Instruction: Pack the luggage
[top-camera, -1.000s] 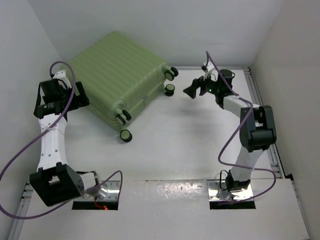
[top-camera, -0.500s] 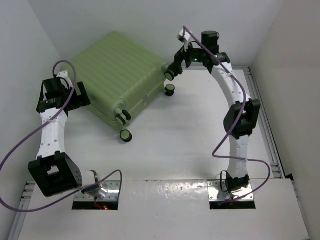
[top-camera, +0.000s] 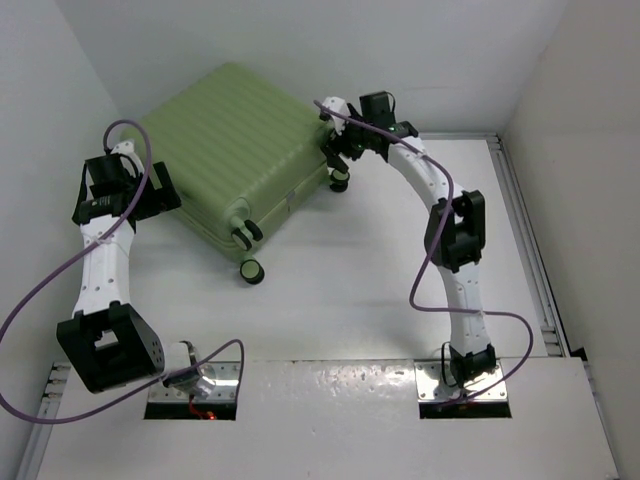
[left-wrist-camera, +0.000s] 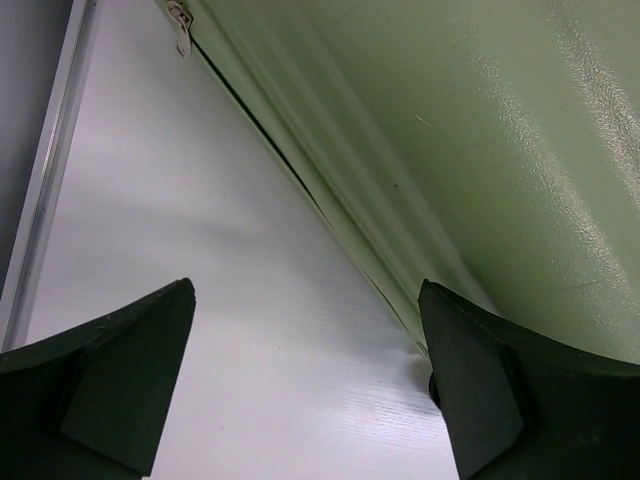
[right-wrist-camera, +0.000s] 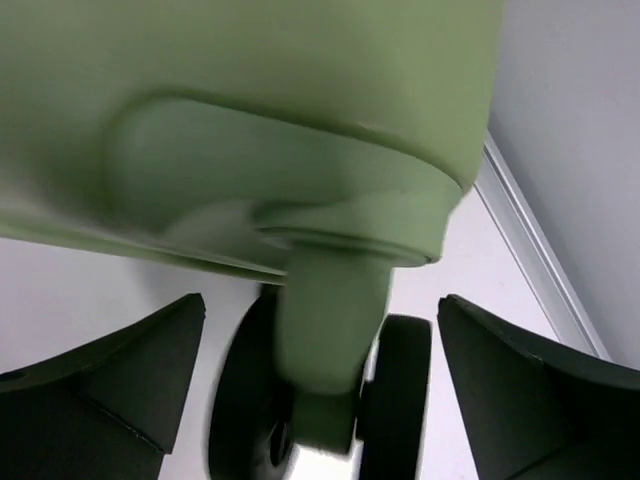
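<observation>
The suitcase sits near the back corner, so the robot's right gripper should close its fingers around the black wheels (right-wrist-camera: 330, 375) and pull the suitcase toward the middle.
The luggage (top-camera: 235, 140), a large light-green ribbed suitcase, lies closed and flat at the back left of the table. My left gripper (top-camera: 160, 195) is open at its left front edge, by the zip seam (left-wrist-camera: 300, 185), with one finger against the shell. My right gripper (top-camera: 335, 150) is open at the suitcase's right corner, its fingers on either side of a black caster wheel (right-wrist-camera: 320, 400) under the green wheel housing (right-wrist-camera: 300, 200), apart from it. The lining is hidden.
Two more wheels (top-camera: 250, 250) stick out at the suitcase's front corner and another wheel (top-camera: 341, 181) sits under my right gripper. White walls close in on the left, back and right. A metal rail (top-camera: 525, 230) runs along the table's right side.
My right arm has swung left across the table, from the back right to the suitcase's right corner wheel. My left arm has barely moved.
</observation>
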